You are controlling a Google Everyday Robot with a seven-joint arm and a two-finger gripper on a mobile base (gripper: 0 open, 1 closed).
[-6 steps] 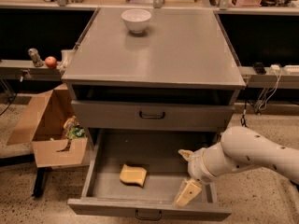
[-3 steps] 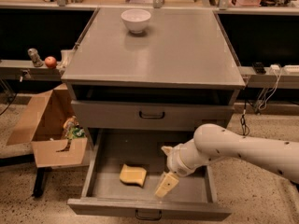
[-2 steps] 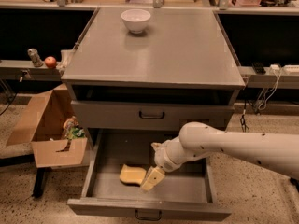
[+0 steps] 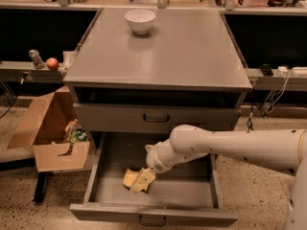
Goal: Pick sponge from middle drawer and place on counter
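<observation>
My gripper grips the pale yellow sponge in the middle drawer next at the end (image 4: 146, 178) nearest my white arm.
The middle drawer (image 4: 184, 191) of the grey cabinet is pulled open. The pale yellow sponge (image 4: 128, 178) lies on its floor, left of centre. My gripper (image 4: 143, 180) is above the drawer, just over the sponge's right side and partly covering it. My white arm (image 4: 225, 147) reaches in from the right. The counter (image 4: 163, 56) is the cabinet's flat grey top, well above the gripper.
A white bowl (image 4: 140, 20) stands at the back of the counter. A closed drawer front (image 4: 156, 118) overhangs the open drawer. An open cardboard box (image 4: 48, 128) sits on the floor at the left. A red apple (image 4: 52, 63) rests on the left ledge.
My arm has swung left across the open drawer, from its right side to the sponge. The gripper is now above the sponge. The sponge has not moved.
</observation>
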